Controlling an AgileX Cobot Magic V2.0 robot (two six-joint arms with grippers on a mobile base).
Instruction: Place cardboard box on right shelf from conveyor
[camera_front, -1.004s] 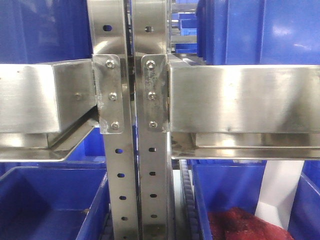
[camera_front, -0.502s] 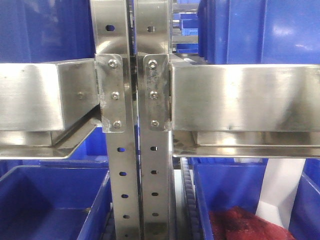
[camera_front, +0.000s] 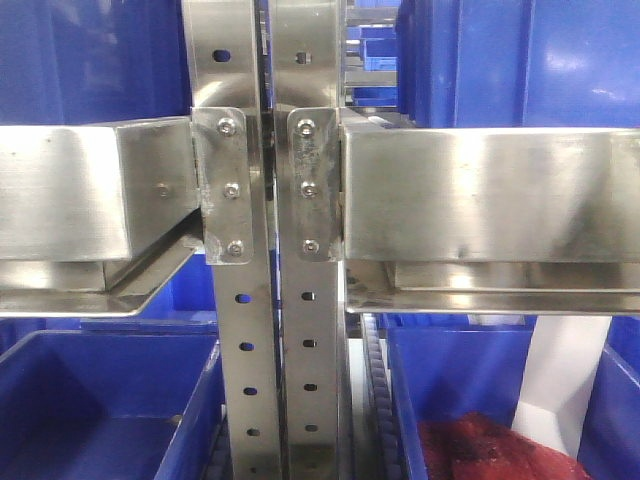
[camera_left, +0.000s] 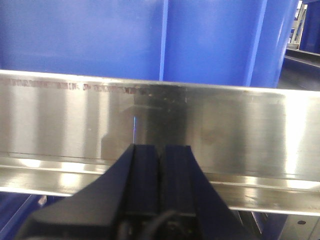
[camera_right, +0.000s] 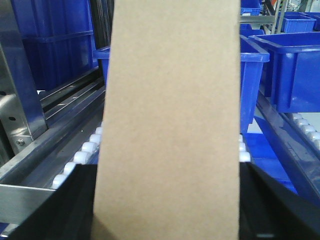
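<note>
My right gripper will release the cardboard box behind the steel rail above the red material (camera_front: 558, 99), before the blue bin.
The cardboard box (camera_right: 170, 125), plain tan and upright, fills the middle of the right wrist view. My right gripper (camera_right: 167, 200) is shut on the box, with one black finger (camera_right: 60, 205) on each side of it. Its lower edge is hidden, so I cannot tell whether it touches the white rollers (camera_right: 82, 150) behind it. The front view shows the right shelf (camera_front: 490, 195) as a broad shiny steel rail beside a three-screw bracket (camera_front: 310, 185). My left gripper (camera_left: 160, 152) is shut and empty, close to a steel rail (camera_left: 225, 135). The conveyor is in view behind the box.
Blue bins stand on the shelves (camera_front: 520, 60) and below them (camera_front: 100, 410); one lower bin holds red material (camera_front: 480, 450). The left shelf (camera_front: 60, 190) has a slanted brace. Perforated uprights (camera_front: 245, 360) stand between the shelves. More blue bins (camera_right: 290, 65) flank the roller track.
The shelves and uprights shifted slightly right in the front view during the first half second, then stayed still.
</note>
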